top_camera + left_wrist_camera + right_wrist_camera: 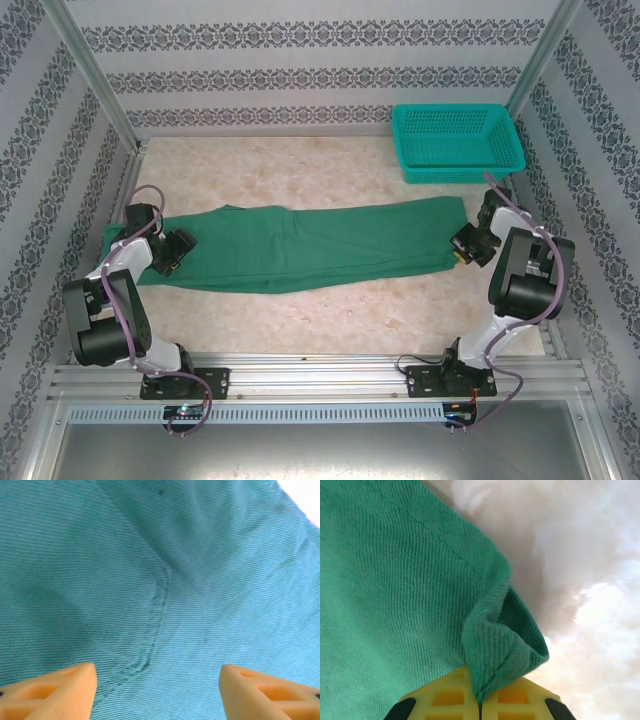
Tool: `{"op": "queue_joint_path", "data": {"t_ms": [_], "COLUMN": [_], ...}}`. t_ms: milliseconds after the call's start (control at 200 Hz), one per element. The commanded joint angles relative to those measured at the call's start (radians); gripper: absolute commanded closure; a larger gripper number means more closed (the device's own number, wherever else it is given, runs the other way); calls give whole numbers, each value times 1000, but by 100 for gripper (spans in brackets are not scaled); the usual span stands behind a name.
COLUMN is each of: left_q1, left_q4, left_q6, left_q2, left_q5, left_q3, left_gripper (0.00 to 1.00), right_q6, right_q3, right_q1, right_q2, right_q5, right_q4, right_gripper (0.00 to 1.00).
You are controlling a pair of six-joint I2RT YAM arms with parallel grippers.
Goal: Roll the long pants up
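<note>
I will let go of the pinched fold of hem with my right gripper on the pants' flat cloth [238,256] just inward of my left gripper.
The long pants [310,245] lie flat across the table, dark green, stretched left to right. My left gripper [172,252] hovers at their left end, open, its orange fingertips [55,692] set wide apart over the cloth [165,580] and a curved seam. At the right end, my right gripper [462,248] is shut on a pinched fold of the hem [502,655], which rises between the yellow fingers [445,695]. The pants' right edge [445,545] runs diagonally across the right wrist view, with bare table beyond.
A teal plastic mesh basket [457,142] stands at the back right of the marbled table [300,175]. Patterned walls close in the back and sides. A metal rail [320,375] runs along the near edge, with both arm bases on it.
</note>
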Motion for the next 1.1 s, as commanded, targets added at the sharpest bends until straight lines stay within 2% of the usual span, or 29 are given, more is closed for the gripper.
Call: {"op": "queue_joint_path", "data": {"t_ms": [0,270,355,415,500,634,729,909,1094], "left_q1": [-40,-98,-116,-123,-123,-124,-129,-135,-136], "left_q4": [-8,-37,-34,-24,-15,-12,-12,33,78], "left_q6": [22,17,12,5,1,12,27,27,22], "left_q2": [17,39,45,50,59,58,62,79,103], "left_q5": [-21,-53,-62,-70,-60,-27,-3,43,63], "left_q3": [45,93,93,88,91,99,100,70,36], "left_gripper": [35,35,35,35,35,35,35,35,35], "right_q6": [38,27,24,29,11,4,42,84,82], "right_q3": [-28,-56,-67,-83,-72,-20,60,317,712], "right_q1": [-51,-300,-332,-300,-143,262,519,908,1152], "right_q2": [-103,-165,-175,-191,-233,-328,-324,-131,231], "right_q5": [67,26,3,-39,-5,115,168,204,143], "right_q4": [31,50,58,81,66,31,11,-46,-128], "right_gripper": [100,100,100,100,100,100,100,100,100]}}
